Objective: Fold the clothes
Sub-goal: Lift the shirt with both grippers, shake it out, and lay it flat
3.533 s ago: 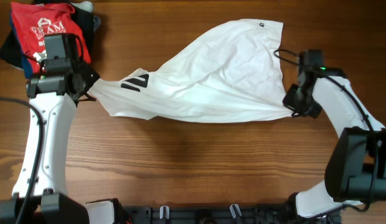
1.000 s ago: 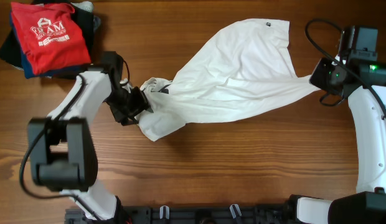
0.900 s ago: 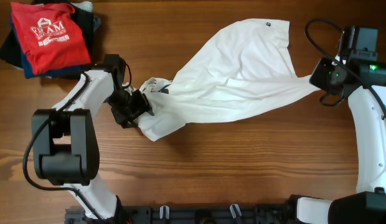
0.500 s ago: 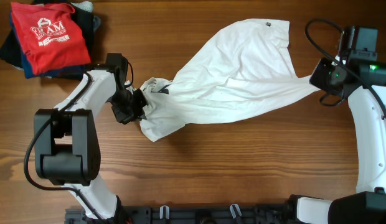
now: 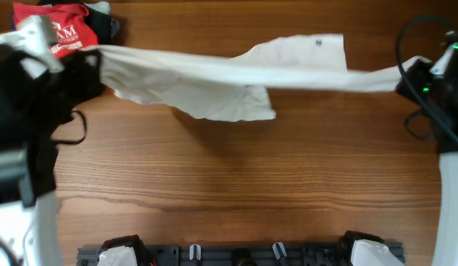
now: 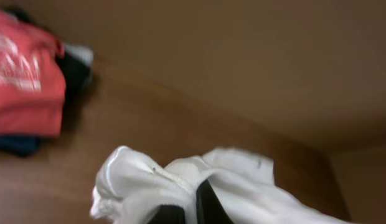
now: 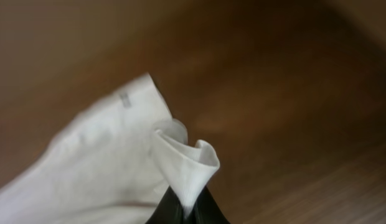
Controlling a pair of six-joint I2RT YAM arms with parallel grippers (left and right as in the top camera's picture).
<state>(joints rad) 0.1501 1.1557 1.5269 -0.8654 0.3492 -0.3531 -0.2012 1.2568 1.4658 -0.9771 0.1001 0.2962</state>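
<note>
I need to release the white T-shirt's bunched corner with my left gripper by the loose flap's lower edge, nearer the red T-shirt [image 5: 172, 121].
The white T-shirt [image 5: 214, 77] hangs stretched in the air across the back of the table, held at both ends. Its small dark hem mark [image 5: 318, 42] shows at the upper right; the lettering is hidden. My left gripper [image 5: 92, 59] is raised high at the far left, shut on a bunched edge of the shirt [image 6: 149, 183]. My right gripper [image 5: 410, 70] is raised at the far right, shut on a pinched fold of the shirt [image 7: 183, 165]. The cloth sags in the middle, with a loose flap [image 5: 236, 103] below.
A red T-shirt with white print [image 5: 63, 29] lies on dark folded garments [image 5: 103, 26] at the back left corner, also in the left wrist view [image 6: 22, 81]. The wooden table [image 5: 229, 170] stretches below the hanging shirt.
Both arms have lifted and spread apart. The shirt, bunched on the table before, is now pulled taut in the air between them. The left arm moved far left and up.
</note>
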